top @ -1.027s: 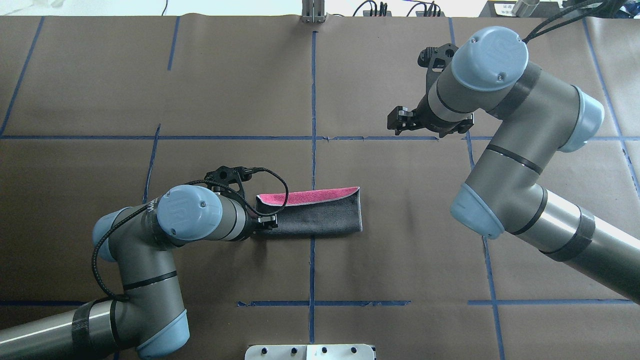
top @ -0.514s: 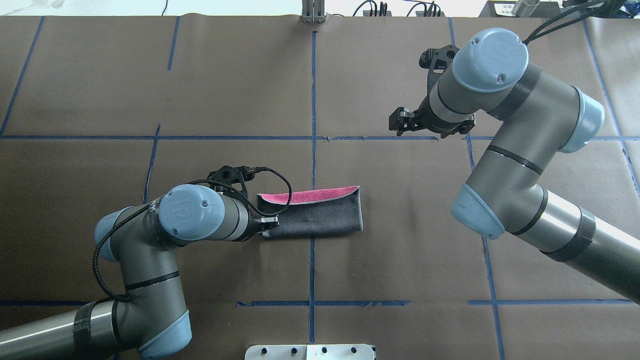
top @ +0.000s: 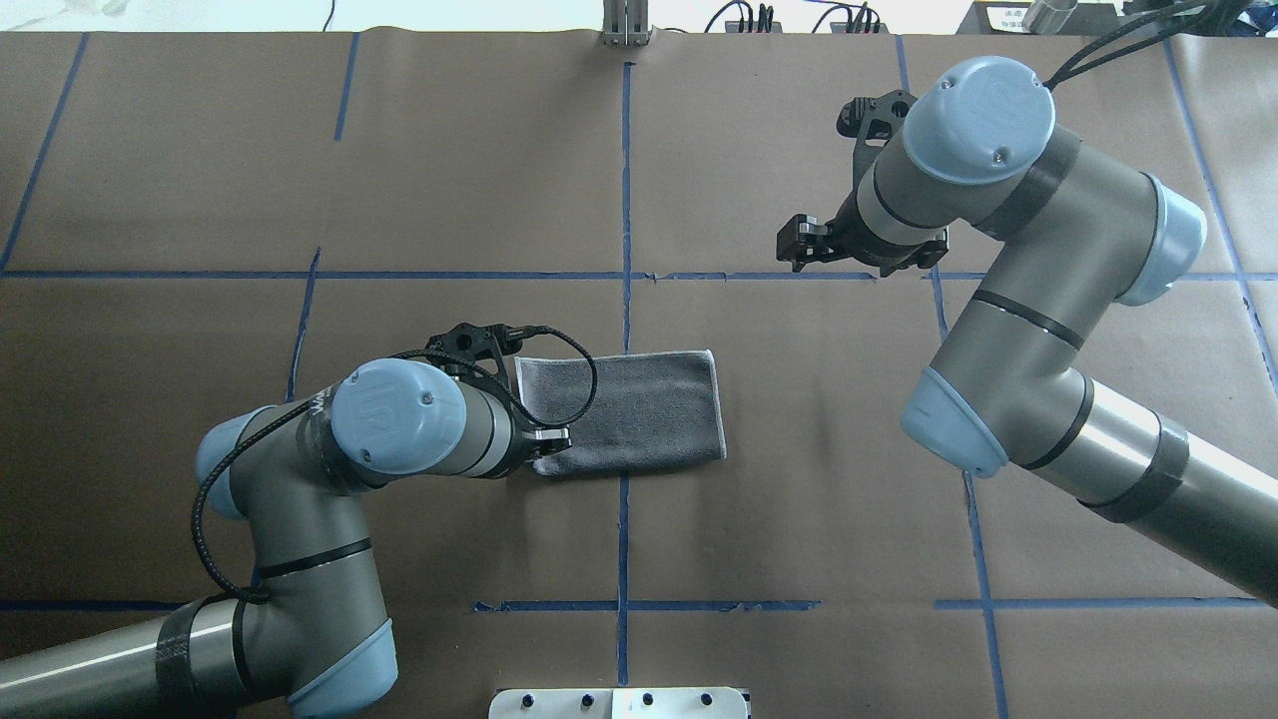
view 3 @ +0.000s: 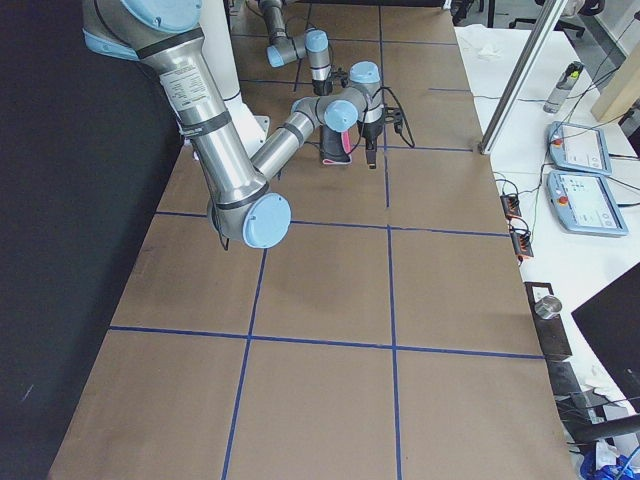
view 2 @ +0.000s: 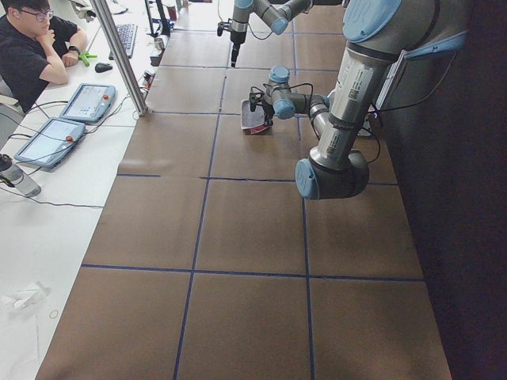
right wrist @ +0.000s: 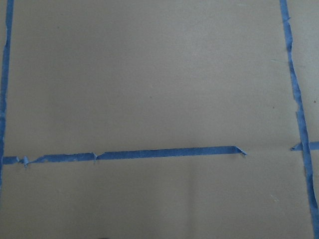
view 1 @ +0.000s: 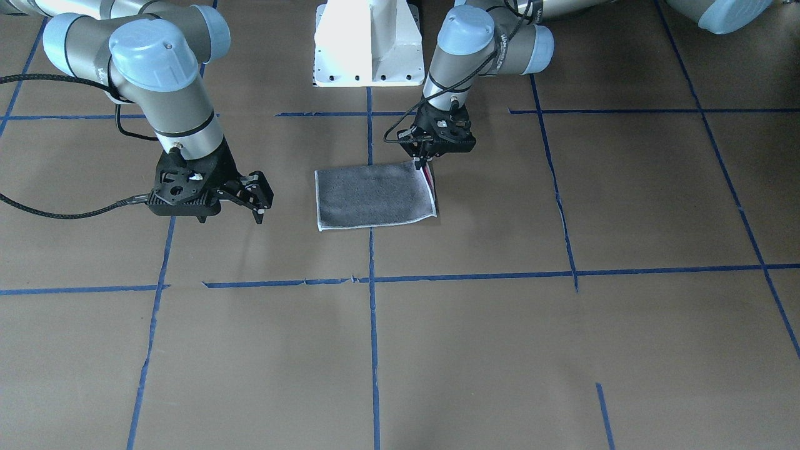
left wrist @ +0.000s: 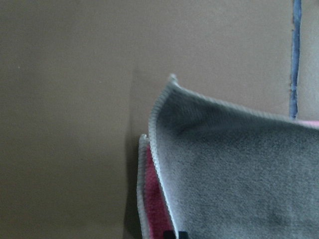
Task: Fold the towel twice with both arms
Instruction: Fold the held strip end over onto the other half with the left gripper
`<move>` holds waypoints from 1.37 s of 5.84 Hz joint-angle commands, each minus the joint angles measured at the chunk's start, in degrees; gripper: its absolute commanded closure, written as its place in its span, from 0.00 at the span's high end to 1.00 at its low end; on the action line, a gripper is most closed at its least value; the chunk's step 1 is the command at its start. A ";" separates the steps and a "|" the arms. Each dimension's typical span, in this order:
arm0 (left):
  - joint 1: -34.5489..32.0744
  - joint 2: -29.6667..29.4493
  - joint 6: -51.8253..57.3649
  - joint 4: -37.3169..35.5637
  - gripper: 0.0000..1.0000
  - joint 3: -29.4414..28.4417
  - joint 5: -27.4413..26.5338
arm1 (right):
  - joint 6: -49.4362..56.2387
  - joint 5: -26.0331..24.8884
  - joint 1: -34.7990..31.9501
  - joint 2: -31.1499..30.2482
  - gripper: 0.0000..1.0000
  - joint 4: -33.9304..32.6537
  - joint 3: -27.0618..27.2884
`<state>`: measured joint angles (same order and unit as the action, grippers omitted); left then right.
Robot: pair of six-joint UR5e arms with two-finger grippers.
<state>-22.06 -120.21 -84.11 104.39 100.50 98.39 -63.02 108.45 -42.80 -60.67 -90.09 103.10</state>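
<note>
Next, my left gripper releases the towel's gripped corner, now at the folded towel's edge, on the opposite short edge's corner (view 1: 313, 169) nearest the white pedestal base.
The towel (top: 639, 409) lies folded near the table's middle, grey face up, with a whitish border. In the front-facing view a sliver of its pink face (view 1: 429, 177) shows at the edge that my left gripper (view 1: 427, 164) is shut on. The left wrist view shows the grey top layer (left wrist: 239, 189) raised slightly at its corner over the pink layer (left wrist: 152, 199). My right gripper (view 1: 257, 199) is open and empty. It hovers over bare table well clear of the towel, far right in the overhead view (top: 799, 243).
Brown paper with blue tape lines (top: 626, 200) covers the table. The white pedestal base (view 1: 367, 44) stands at the robot's side. A person (view 2: 32, 47) sits at a side table with tablets (view 2: 83, 101) beyond the table's far edge.
My left gripper has carried the towel's edge away from the robot. The grey layer now covers the pink strip that showed along the far edge. The right arm has barely moved.
</note>
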 commanded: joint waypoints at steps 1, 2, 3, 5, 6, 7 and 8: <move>0.00 -3.70 0.00 -5.23 0.00 -0.22 -0.30 | 0.00 0.01 0.00 0.03 1.00 0.00 -0.09; 0.09 -7.37 0.00 -8.29 0.00 -1.44 -0.39 | 0.00 0.01 -0.09 0.03 1.00 0.00 -0.09; 0.18 -11.93 0.00 -11.45 0.00 -3.63 -0.48 | 0.17 0.44 -0.52 -0.06 1.00 0.00 -0.09; 0.36 -23.34 0.00 -11.92 0.00 -15.35 -0.83 | 10.05 6.38 -6.38 -3.29 1.00 0.00 0.09; 0.97 -27.75 0.00 -11.75 0.00 -20.82 -3.53 | 13.67 8.60 -8.68 -5.14 1.00 0.00 0.17; 2.71 -30.58 0.18 -11.66 0.00 -24.44 -4.77 | 15.36 8.88 -9.92 -5.86 1.00 0.00 0.09; 3.51 -32.35 0.18 -11.49 0.00 -26.83 -4.87 | 16.51 9.67 -10.89 -6.65 1.00 0.00 0.09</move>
<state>-19.53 -150.34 -83.98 92.76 76.57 94.03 -48.01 117.30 -52.53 -66.46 -90.09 103.21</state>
